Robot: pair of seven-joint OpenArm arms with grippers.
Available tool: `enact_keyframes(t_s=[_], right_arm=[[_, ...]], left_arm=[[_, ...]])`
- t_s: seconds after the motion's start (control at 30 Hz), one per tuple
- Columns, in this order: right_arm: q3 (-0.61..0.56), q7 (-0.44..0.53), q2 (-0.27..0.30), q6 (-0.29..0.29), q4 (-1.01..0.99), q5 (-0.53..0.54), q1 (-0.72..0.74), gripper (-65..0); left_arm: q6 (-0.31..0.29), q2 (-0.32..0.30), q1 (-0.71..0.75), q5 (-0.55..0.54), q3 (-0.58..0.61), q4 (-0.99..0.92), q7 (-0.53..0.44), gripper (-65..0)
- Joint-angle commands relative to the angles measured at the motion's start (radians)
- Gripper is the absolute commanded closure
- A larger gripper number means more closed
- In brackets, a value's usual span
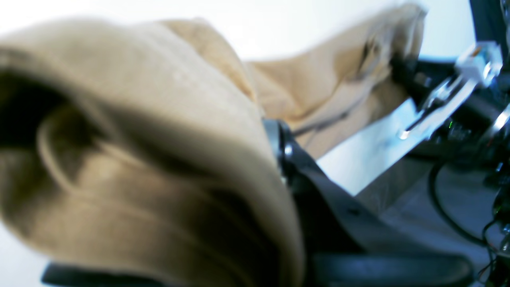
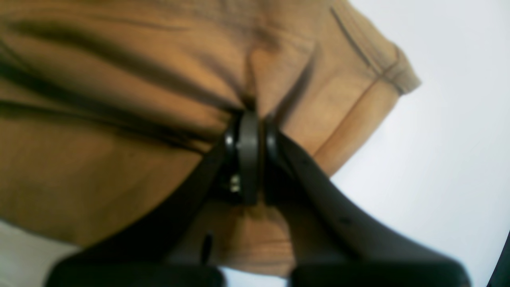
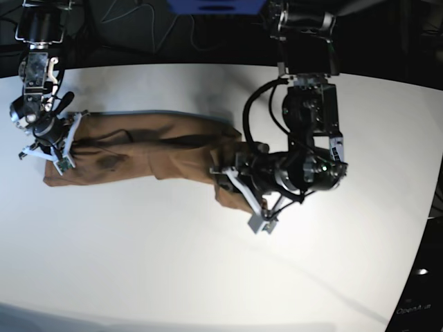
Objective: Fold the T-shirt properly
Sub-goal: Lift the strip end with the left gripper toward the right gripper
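The bunched end of the T-shirt hangs over my left gripper, so that gripper should put it down flat, open and pinch the cloth farther from my right gripper (image 3: 195, 166), near the new fold.
The tan-brown T-shirt (image 3: 152, 149) lies stretched in a long band across the white table (image 3: 208, 270), held at both ends. On the right of the base view, my left gripper (image 3: 227, 174) is shut on the shirt's bunched right end. In the left wrist view the cloth (image 1: 139, 119) drapes over that gripper (image 1: 279, 147) and hides one finger. My right gripper (image 3: 64, 138) is shut on the shirt's left end. In the right wrist view its fingertips (image 2: 249, 119) pinch a fold of cloth (image 2: 119, 159) near a hemmed sleeve (image 2: 382, 75).
Black cables and a blue object (image 3: 214, 5) lie beyond the table's far edge. The left arm's bulky body (image 3: 308, 159) hangs over the table's right half. The table's near edge (image 3: 41, 311) runs along the bottom left.
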Motion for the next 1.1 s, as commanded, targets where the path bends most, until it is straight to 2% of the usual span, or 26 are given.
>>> enact_keyframes(t_s=[0.0, 0.1, 0.3, 0.47, 0.73, 0.8, 0.93, 1.07], right_arm=[[-0.012, -0.083, -0.009, 0.056, -0.019, -0.021, -0.017, -0.1], [-0.012, -0.083, -0.009, 0.056, -0.019, -0.021, -0.017, -0.1], [-0.012, -0.083, -0.009, 0.056, -0.018, -0.021, -0.017, -0.1], [-0.012, -0.083, -0.009, 0.056, -0.018, -0.021, -0.017, -0.1], [-0.012, -0.083, -0.009, 0.056, -0.018, -0.021, -0.017, -0.1], [-0.012, -0.082, -0.009, 0.056, -0.018, -0.021, -0.017, -0.1], [-0.012, -0.082, -0.009, 0.056, -0.018, -0.021, -0.017, -0.1], [-0.012, -0.080, -0.009, 0.056, -0.018, -0.021, -0.017, -0.1]], left_arm=[[0.015, 0.008, -0.018, -0.021, 0.017, 0.015, -0.019, -3.2], [0.052, 0.008, -0.018, -0.021, 0.060, 0.012, -0.060, -3.2], [0.053, 0.008, -0.033, -0.019, 0.170, -0.102, -0.075, -3.2], [0.053, 0.008, -0.035, -0.013, 0.179, -0.156, -0.144, -3.1], [0.053, 0.008, -0.061, -0.011, 0.179, -0.208, -0.157, -4.1], [0.053, 0.008, -0.061, -0.019, 0.179, -0.205, -0.157, -9.9], [0.044, 0.008, -0.061, -0.030, 0.179, -0.199, -0.158, -26.8], [0.042, 0.005, -0.061, -0.122, 0.182, -0.197, -0.181, -28.8]])
